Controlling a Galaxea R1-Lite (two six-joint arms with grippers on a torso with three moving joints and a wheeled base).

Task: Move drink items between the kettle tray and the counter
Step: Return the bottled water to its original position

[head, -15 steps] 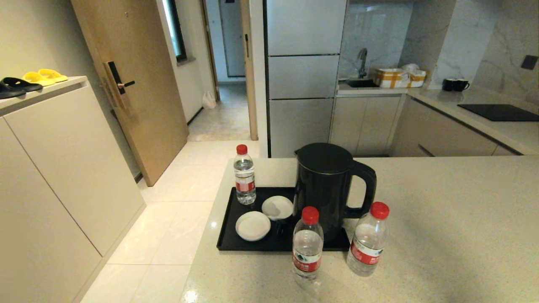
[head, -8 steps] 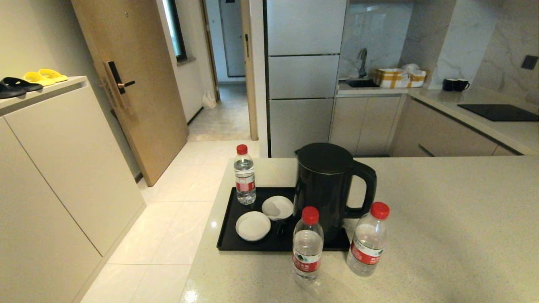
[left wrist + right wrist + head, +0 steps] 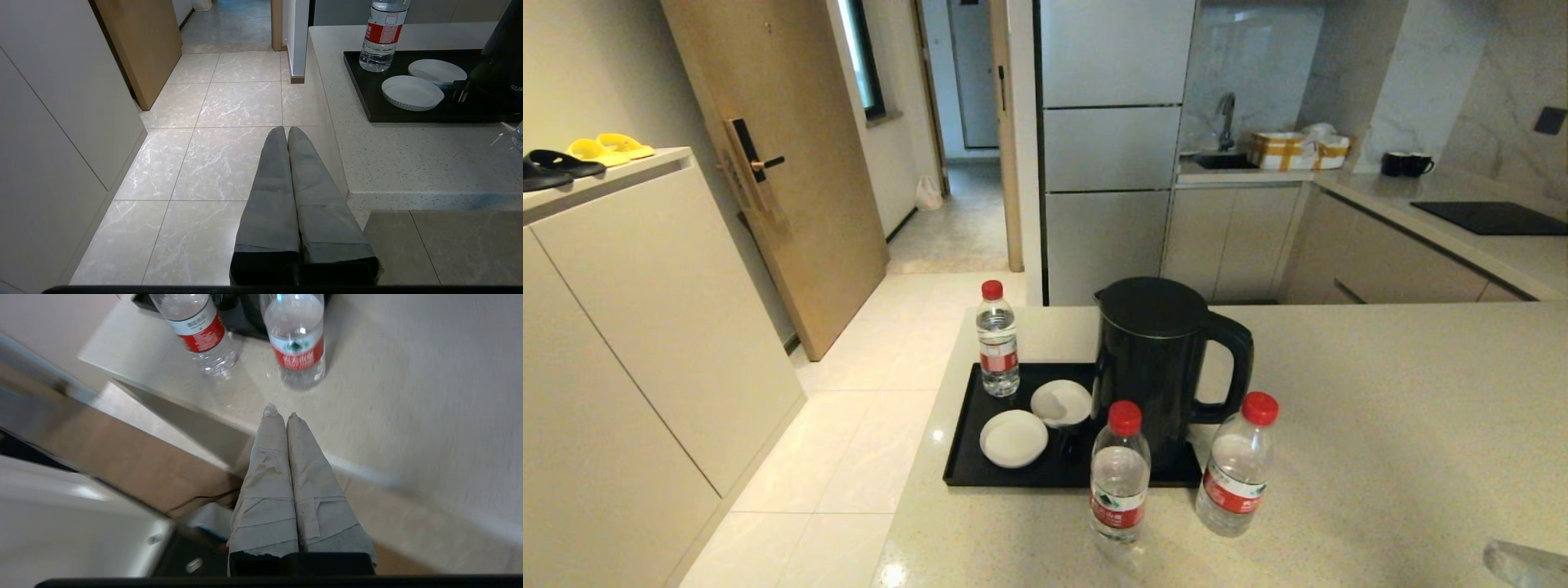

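I should next move my right gripper to the water bottle on the counter that is nearer the white dishes and close it around that bottle's red and white label (image 3: 1117, 498) (image 3: 202, 332).
Three clear water bottles with red caps are in view. One bottle (image 3: 998, 343) (image 3: 382, 32) stands on the far left corner of the black kettle tray (image 3: 968, 457) (image 3: 359, 90). The other two bottles (image 3: 1119, 478) (image 3: 1237, 469) stand on the beige counter (image 3: 1380, 425) just in front of the tray. My right gripper (image 3: 281, 412) is shut and empty at the counter's near edge, a little short of the nearer bottle (image 3: 298, 347); its tip (image 3: 1523, 562) shows at the bottom right. My left gripper (image 3: 287, 130) is shut and empty over the floor, left of the counter.
The black kettle (image 3: 1156, 359) stands on the tray's right half, with two white round dishes (image 3: 1013, 438) (image 3: 1061, 403) beside it. A cream cabinet (image 3: 645, 327) with slippers stands across the tiled floor on the left. A black hob (image 3: 1490, 217) lies on the far counter.
My right gripper's tip has come into the head view at the bottom right corner. The bottles, kettle and tray have not moved.
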